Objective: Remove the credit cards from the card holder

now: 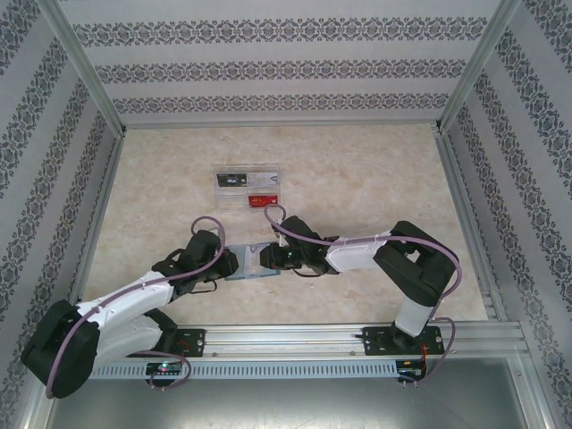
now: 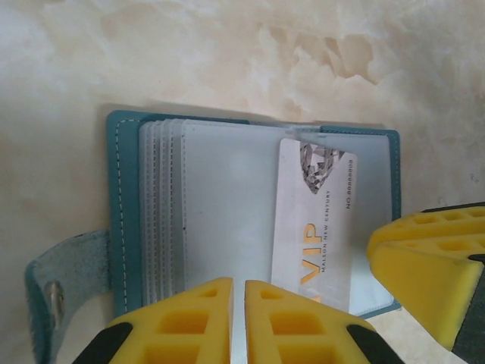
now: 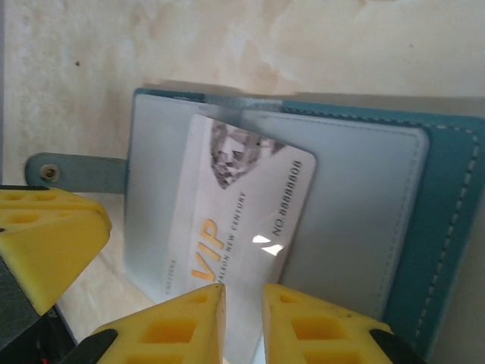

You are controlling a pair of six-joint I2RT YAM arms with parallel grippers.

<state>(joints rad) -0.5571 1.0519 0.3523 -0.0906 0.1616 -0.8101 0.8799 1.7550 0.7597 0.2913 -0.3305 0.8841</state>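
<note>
Next, my right gripper opens its fingers wider and pinches the card's long edge (image 3: 293,227) beside the number, as the VIP card is lying flat under its narrow gap.
The teal-blue card holder (image 1: 246,271) lies open on the table between both grippers, its clear sleeve pages (image 2: 220,197) fanned out. A white VIP card (image 2: 314,220) sits tilted on the right-hand pages, partly out of its sleeve. My left gripper (image 2: 238,282) is shut, tips hovering above the sleeve pages at the holder's (image 2: 121,212) near edge. My right gripper (image 3: 244,287) stands over the card's (image 3: 242,205) near end with a narrow gap between its fingers; the card shows through the gap. The holder's teal cover (image 3: 447,197) frames the pages.
A clear plastic tray (image 1: 248,188) with black, silver and red cards sits further back at mid-table. The holder's snap strap (image 2: 61,280) sticks out to one side. The right gripper's yellow finger (image 2: 424,265) shows at the right of the left wrist view.
</note>
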